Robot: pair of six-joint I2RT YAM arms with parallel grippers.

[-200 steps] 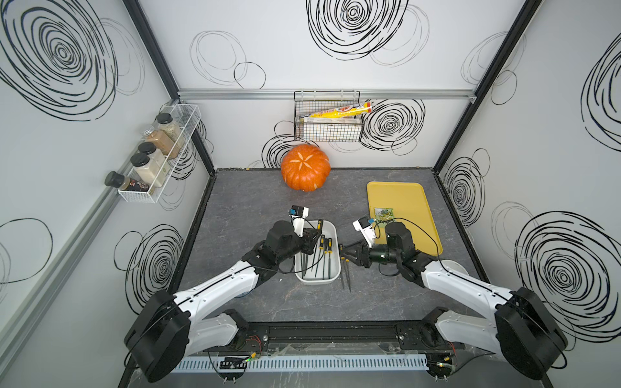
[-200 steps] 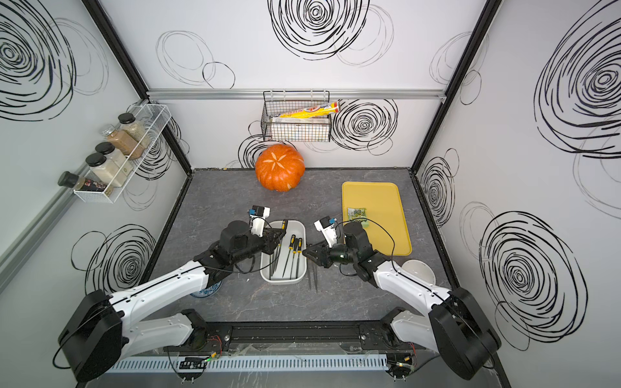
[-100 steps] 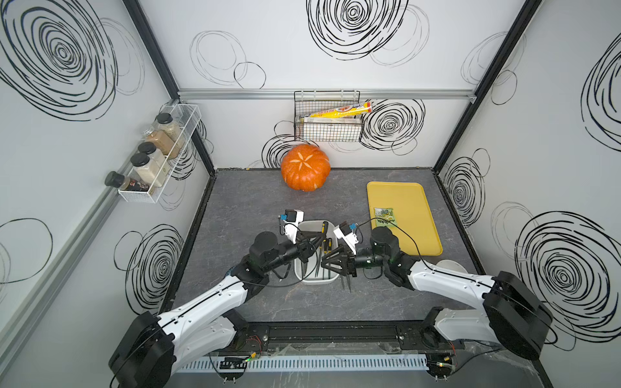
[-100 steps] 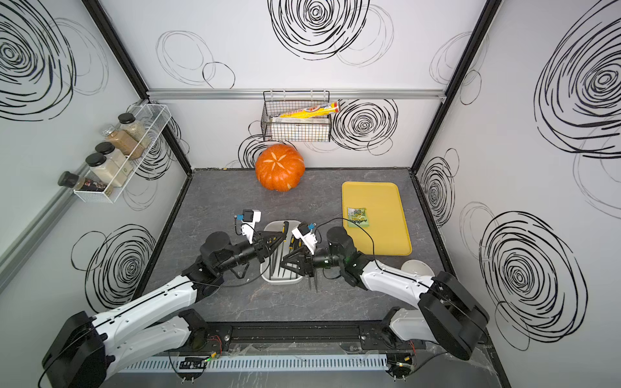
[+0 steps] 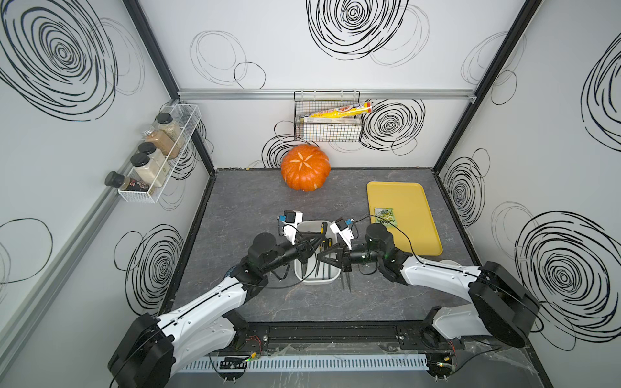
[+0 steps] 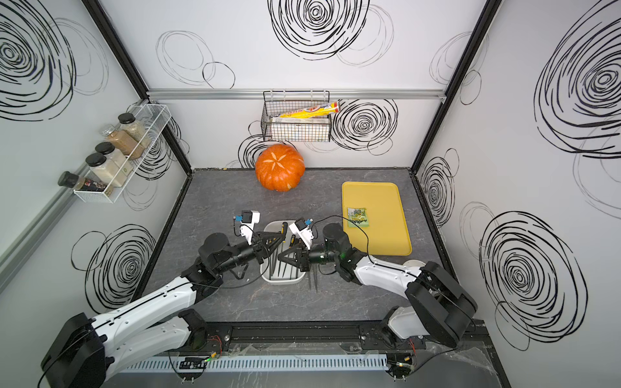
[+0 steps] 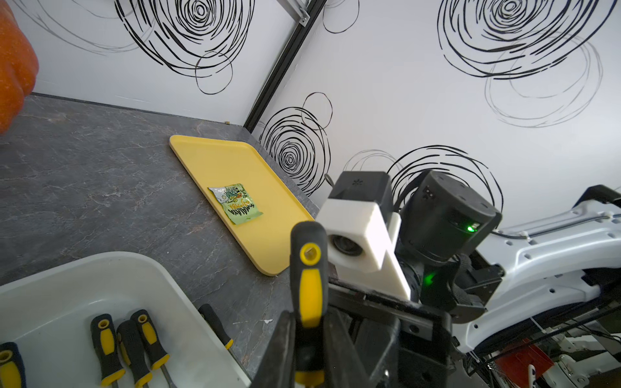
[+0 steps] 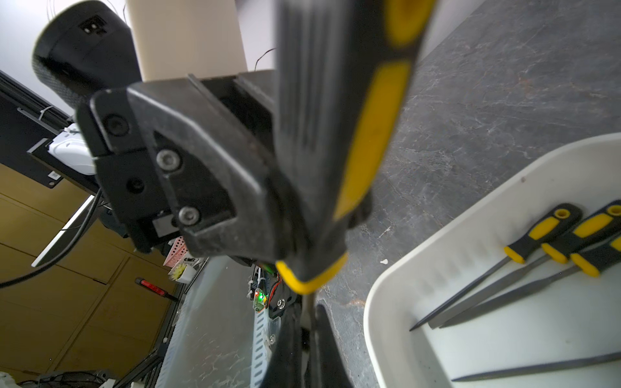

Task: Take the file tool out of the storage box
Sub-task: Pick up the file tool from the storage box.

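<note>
My right gripper has the file tool, now held upright above the box. It will let go of it on the table (image 5: 353, 272), alongside the files lying next to the storage box.
The white storage box (image 5: 316, 280) (image 6: 284, 280) sits at the table's front middle. Several black-and-yellow files (image 7: 107, 346) (image 8: 537, 235) lie in it. Over the box the two grippers meet. My left gripper (image 5: 316, 240) (image 7: 309, 319) is shut on the handle of one file tool (image 7: 309, 285) (image 8: 366, 141), held upright above the box. My right gripper (image 5: 321, 258) (image 8: 307, 332) is shut on the same file's thin metal shaft, just below the handle's yellow collar.
Two files (image 5: 346, 280) lie on the table by the box's right side. The yellow tray (image 5: 410, 235) with a snack packet (image 5: 384, 215) is at the right and the pumpkin (image 5: 305, 167) at the back. A wire basket (image 5: 327, 126) and a spice rack (image 5: 158, 158) hang on the walls.
My right gripper came in from the box's right side and closed on the file's shaft. My left arm drew back toward the front left, keeping the file's handle.
</note>
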